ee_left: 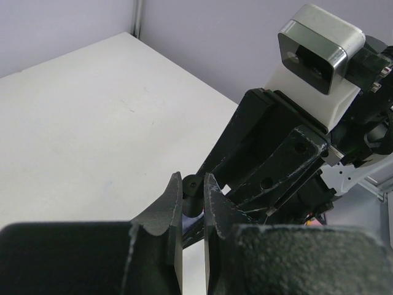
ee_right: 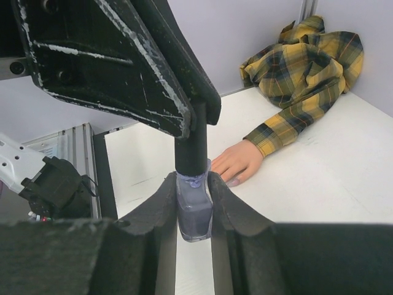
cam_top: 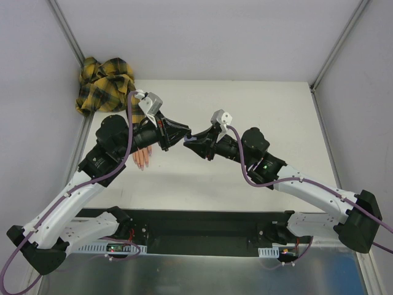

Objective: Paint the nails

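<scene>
The black cap is seated on the bottle's neck. My left gripper needs to open, roll its wrist and take the cap (ee_right: 190, 151) at a new angle before twisting further.
A small purple bottle (ee_right: 194, 212) is held off the table with my right gripper (ee_right: 193, 184) shut on its glass body. My left gripper (ee_left: 192, 182) comes from the opposite side and is shut on the bottle's black cap (ee_right: 191, 153). The two grippers meet above the table's middle, the left gripper (cam_top: 183, 136) tip to tip with the right gripper (cam_top: 198, 145). The flesh-coloured fake hand (ee_right: 236, 161) lies flat on the table to the left of the bottle, one purplish nail (ee_right: 233, 182) showing. In the top view the hand (cam_top: 142, 158) lies partly under my left arm.
The yellow-black plaid sleeve (cam_top: 104, 83) is bunched in the table's far left corner against the wall. Grey walls enclose the table (cam_top: 270, 123) on three sides. My right wrist camera (ee_left: 316, 55) looms close in the left wrist view.
</scene>
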`<state>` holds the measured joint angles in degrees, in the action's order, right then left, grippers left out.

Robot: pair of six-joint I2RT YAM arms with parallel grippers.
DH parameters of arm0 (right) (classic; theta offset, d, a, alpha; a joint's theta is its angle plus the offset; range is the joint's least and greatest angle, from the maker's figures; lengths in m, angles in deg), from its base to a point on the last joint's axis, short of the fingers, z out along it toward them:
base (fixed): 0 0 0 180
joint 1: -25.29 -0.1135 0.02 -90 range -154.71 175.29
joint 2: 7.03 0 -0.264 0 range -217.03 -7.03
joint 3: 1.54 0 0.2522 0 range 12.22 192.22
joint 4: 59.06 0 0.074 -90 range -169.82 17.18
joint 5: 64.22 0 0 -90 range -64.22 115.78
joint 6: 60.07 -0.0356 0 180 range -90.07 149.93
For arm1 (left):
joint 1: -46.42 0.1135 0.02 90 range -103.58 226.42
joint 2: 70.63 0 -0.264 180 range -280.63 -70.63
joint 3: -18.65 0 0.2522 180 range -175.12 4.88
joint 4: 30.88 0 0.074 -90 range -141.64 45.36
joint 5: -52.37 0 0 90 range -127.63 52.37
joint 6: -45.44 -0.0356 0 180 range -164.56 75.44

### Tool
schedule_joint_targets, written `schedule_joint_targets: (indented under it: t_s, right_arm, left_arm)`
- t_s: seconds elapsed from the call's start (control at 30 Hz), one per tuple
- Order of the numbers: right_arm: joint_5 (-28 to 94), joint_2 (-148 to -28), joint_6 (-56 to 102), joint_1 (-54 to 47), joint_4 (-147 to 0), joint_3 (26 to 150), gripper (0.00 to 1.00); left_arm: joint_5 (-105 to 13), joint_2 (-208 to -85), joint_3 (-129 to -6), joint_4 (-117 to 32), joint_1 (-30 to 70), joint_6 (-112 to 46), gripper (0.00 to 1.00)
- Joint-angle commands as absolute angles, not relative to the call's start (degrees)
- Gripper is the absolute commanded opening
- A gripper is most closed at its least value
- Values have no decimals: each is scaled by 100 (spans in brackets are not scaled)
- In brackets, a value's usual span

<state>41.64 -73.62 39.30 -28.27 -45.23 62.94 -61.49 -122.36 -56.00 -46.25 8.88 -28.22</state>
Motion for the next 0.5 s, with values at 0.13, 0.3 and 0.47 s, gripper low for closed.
schedule_joint_targets:
  t_s: [0.13, 0.3, 0.47]
  right_arm:
    - [4475, -7136, 3915, -2788, -3430, 6688, 0]
    - [4714, -7154, 4136, -2780, -3713, 6698, 0]
    - [4986, -7145, 4285, -2780, -3907, 6689, 0]
  left_arm:
    - [-6198, -12214, -5382, -5150, 722, -2698, 11]
    - [-5531, -11950, -5795, -5421, 722, -2689, 48]
    - [-5170, -11652, -6454, -5914, 722, -2435, 74]
